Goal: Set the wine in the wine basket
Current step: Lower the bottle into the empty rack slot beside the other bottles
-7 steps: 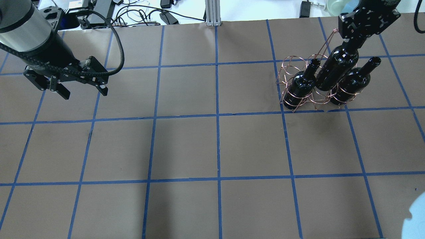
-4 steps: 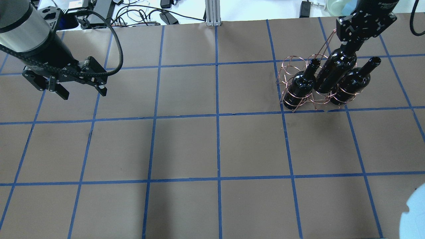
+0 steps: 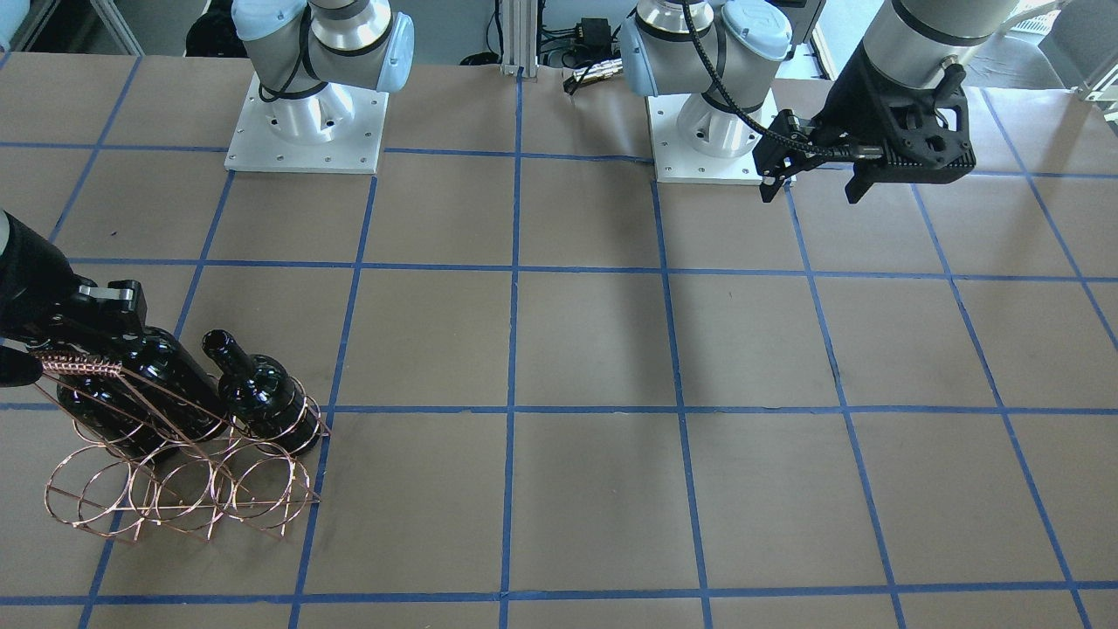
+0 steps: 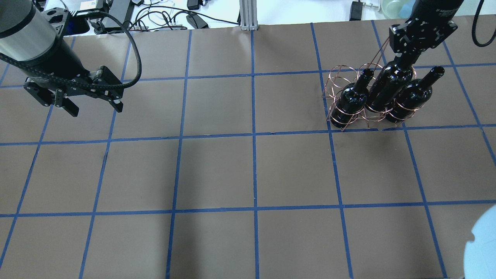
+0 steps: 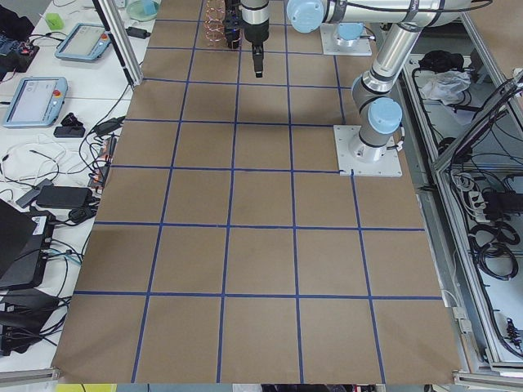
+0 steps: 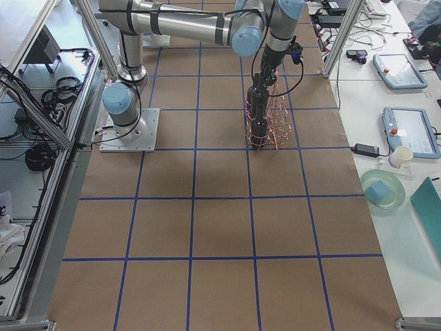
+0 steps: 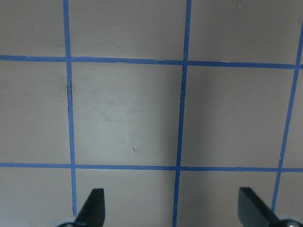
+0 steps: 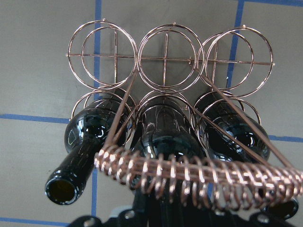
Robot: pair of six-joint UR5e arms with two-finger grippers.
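Observation:
The wine bottle will go in the middle ring (image 3: pixel 204 421) (image 8: pixel 165 125) between the two other bottles, and my right gripper will let go of it there.
My right gripper (image 4: pixel 407 54) is shut on the neck of the wine bottle (image 4: pixel 389 87), a glossy near-black bottle. It stands in the middle ring of the copper wire wine basket (image 4: pixel 340 74), in the row nearer me. Two like bottles (image 4: pixel 350 99) (image 4: pixel 412 97) stand in the rings on either side. The right wrist view looks down on the woven handle (image 8: pixel 199 177), the held bottle (image 8: pixel 163 135) and the empty far row of rings. The front view shows the basket (image 3: pixel 175 498) and the held bottle (image 3: pixel 148 384). My left gripper (image 4: pixel 93 106) is open and empty over bare table at the far left.
The basket stands at the table's far right. Cables and power bricks (image 4: pixel 162 15) lie beyond the far edge. A pale blue round shape (image 4: pixel 482 248) covers the near right corner. The two robot bases (image 3: pixel 306 122) (image 3: pixel 712 131) are mounted at my edge.
My right gripper has lowered the held bottle further into the basket's middle ring. The left arm has drifted slightly left; its gripper stays open.

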